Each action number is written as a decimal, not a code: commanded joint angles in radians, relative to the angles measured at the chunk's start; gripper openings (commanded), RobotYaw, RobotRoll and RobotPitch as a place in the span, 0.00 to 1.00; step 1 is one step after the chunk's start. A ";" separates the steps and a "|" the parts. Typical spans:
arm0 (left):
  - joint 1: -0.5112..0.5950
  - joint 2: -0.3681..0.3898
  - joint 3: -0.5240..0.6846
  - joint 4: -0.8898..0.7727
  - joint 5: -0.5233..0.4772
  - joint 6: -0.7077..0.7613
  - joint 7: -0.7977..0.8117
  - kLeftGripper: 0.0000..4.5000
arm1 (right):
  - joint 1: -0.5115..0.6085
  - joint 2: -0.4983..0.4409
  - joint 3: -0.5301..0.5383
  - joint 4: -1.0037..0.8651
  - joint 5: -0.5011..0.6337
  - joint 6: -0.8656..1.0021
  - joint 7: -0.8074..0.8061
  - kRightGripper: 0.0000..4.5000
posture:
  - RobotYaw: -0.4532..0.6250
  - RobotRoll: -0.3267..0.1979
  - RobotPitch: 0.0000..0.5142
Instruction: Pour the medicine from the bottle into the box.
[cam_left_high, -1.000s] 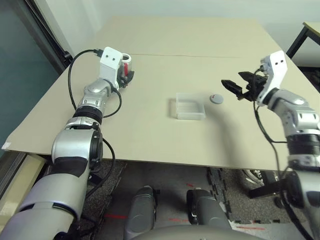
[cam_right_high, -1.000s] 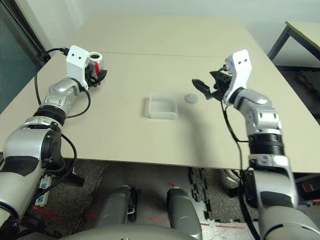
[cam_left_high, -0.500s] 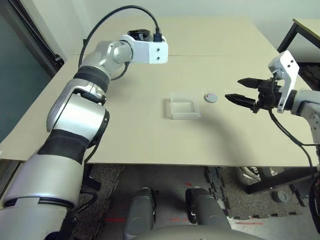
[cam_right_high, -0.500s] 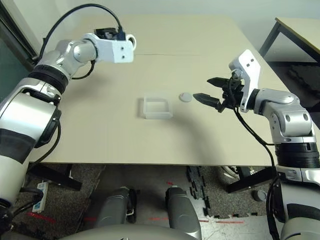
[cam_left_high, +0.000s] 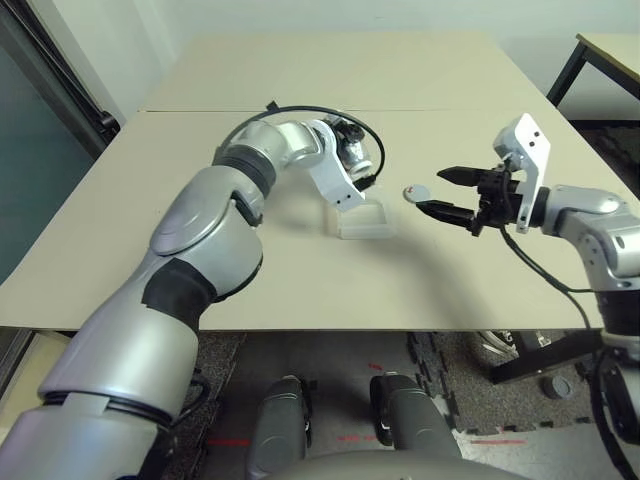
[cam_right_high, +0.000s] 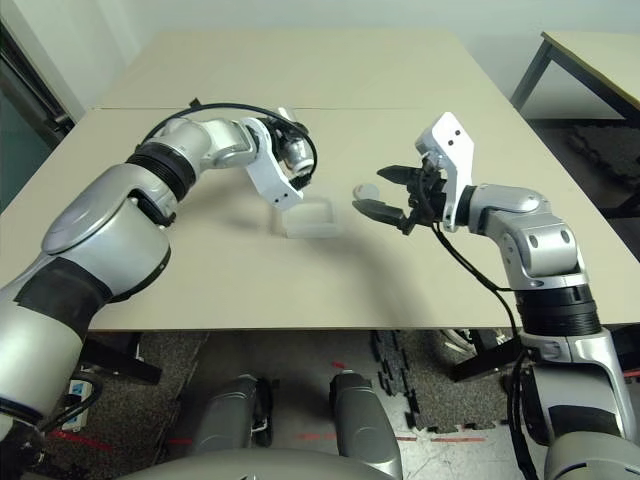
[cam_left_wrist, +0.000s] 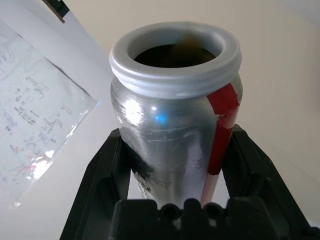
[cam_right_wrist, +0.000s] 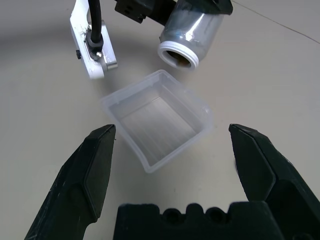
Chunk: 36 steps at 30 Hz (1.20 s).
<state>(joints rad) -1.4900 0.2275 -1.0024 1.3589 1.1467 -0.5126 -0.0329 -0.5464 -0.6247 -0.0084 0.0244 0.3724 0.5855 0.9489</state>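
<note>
My left gripper is holding the bottle. It will let the bottle go on the bare table (cam_left_high: 260, 191) beneath its own forearm, away from the box.
My left gripper (cam_left_wrist: 172, 165) is shut on the bottle (cam_left_high: 349, 148), a silver cylinder with a red stripe and an open white mouth. The left arm reaches across the table and holds the bottle tilted, its mouth (cam_right_wrist: 179, 56) pointing down at the far edge of the box (cam_left_high: 362, 222). The clear plastic box (cam_right_wrist: 157, 117) rests on the table and its floor looks bare. My right gripper (cam_left_high: 428, 190) hovers just right of the box, open wide, with nothing between its fingers (cam_right_wrist: 95, 167).
A loose flat grey cap disc (cam_right_high: 365, 189) lies on the table (cam_left_high: 250, 270) right of the box, under the right gripper's fingertips. The left wrist's white camera housing (cam_right_wrist: 92, 47) and its black cable hang beside the box. A second table's corner (cam_left_high: 610, 45) stands far right.
The left arm has swung from the table's far left across to the box, carrying the bottle and tipping it. The right gripper has moved in toward the box, still open.
</note>
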 joint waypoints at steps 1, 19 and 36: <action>-0.038 -0.007 -0.002 0.020 0.007 0.016 0.004 0.62 | -0.013 0.006 0.012 0.005 -0.006 -0.009 -0.006 1.00 | 0.31 0.62 0.15; 0.129 0.004 0.766 0.003 -0.751 0.200 -0.415 0.62 | -0.024 0.033 -0.024 0.049 0.021 -0.001 -0.027 1.00 | 0.35 0.62 0.13; 0.379 0.024 1.252 -0.058 -1.185 0.423 -0.216 0.62 | -0.099 0.083 -0.006 0.168 0.030 -0.049 -0.002 1.00 | 0.42 0.62 0.14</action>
<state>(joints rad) -1.1402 0.2533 0.2315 1.3064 -0.0162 -0.1064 -0.2665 -0.6412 -0.5485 -0.0191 0.1819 0.4045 0.5453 0.9470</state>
